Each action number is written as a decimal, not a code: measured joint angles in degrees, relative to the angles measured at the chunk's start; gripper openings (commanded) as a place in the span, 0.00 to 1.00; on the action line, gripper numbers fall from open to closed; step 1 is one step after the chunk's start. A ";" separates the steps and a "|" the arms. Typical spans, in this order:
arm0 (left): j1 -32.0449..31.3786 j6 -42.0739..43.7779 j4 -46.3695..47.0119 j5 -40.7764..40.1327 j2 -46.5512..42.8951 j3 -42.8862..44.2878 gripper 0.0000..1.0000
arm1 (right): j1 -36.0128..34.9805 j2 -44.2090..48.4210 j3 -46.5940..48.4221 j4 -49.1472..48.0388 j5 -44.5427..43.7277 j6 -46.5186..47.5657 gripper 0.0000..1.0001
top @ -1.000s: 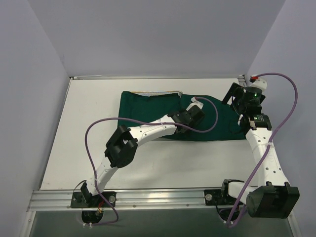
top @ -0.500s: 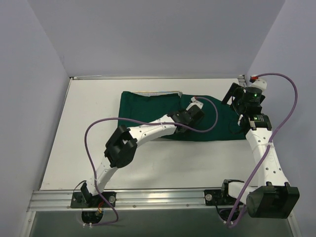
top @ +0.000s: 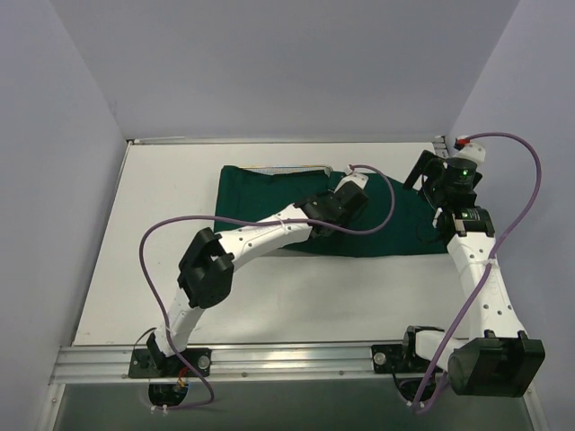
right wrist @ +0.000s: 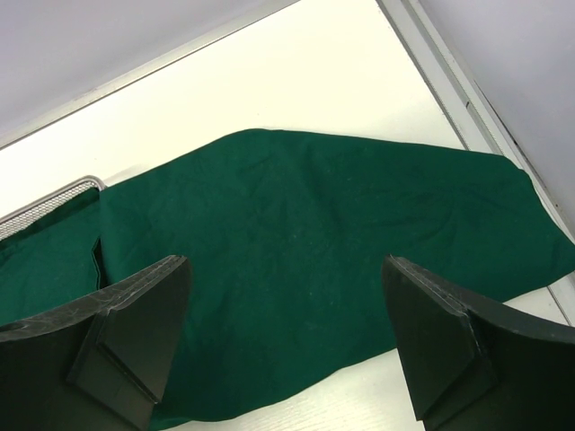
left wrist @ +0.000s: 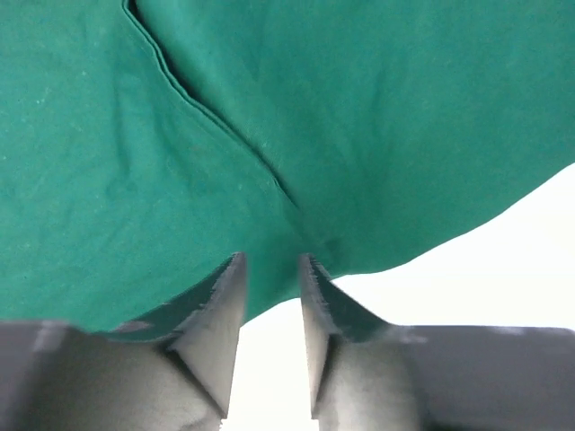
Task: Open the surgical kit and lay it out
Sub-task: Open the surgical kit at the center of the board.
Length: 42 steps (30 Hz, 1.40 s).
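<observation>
The folded flap's near corner lies beside my left gripper's narrow fingers, so I need to open them wider and pinch that corner (left wrist: 330,249) before I unfold the flap.
The dark green cloth wrap (top: 269,193) lies across the far middle of the table, partly unfolded to the right. A strip of the silver wire-mesh tray (top: 287,168) shows at its far edge, and also in the right wrist view (right wrist: 49,205). The instruments are hidden. My left gripper (top: 352,189) is low over the cloth's near edge (left wrist: 359,117). Its jaws (left wrist: 269,259) stand a narrow gap apart with nothing between them. A fold seam (left wrist: 216,126) runs just ahead. My right gripper (top: 429,180) hovers wide open (right wrist: 286,262) above the cloth's spread right flap (right wrist: 314,206).
The white table (top: 162,269) is bounded by grey walls on three sides. A metal rail (top: 269,359) runs along the near edge. Purple cables (top: 180,229) loop off both arms. The cloth's right end reaches close to the table's right edge (right wrist: 467,99).
My left arm has swung its elbow left and pushed the gripper a little farther over the cloth. The right arm has not moved.
</observation>
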State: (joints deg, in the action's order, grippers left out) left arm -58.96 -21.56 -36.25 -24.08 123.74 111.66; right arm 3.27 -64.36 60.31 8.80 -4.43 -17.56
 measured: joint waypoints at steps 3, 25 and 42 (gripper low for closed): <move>0.37 -0.44 0.20 0.70 -1.16 0.00 0.09 | 0.00 -0.02 0.00 0.00 0.07 0.00 0.90; 1.40 -0.72 3.72 9.27 -1.77 -3.54 0.64 | -1.51 -0.87 -0.28 -0.26 0.83 0.22 0.90; 1.68 -1.14 3.37 8.70 2.32 -1.68 0.37 | -1.51 -0.90 -1.18 -0.83 1.09 0.92 0.91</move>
State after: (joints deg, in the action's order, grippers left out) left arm -57.28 -22.70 -32.88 -15.38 126.06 109.97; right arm 1.76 -65.25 59.13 7.97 -3.33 -16.64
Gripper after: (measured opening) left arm 0.411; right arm 0.903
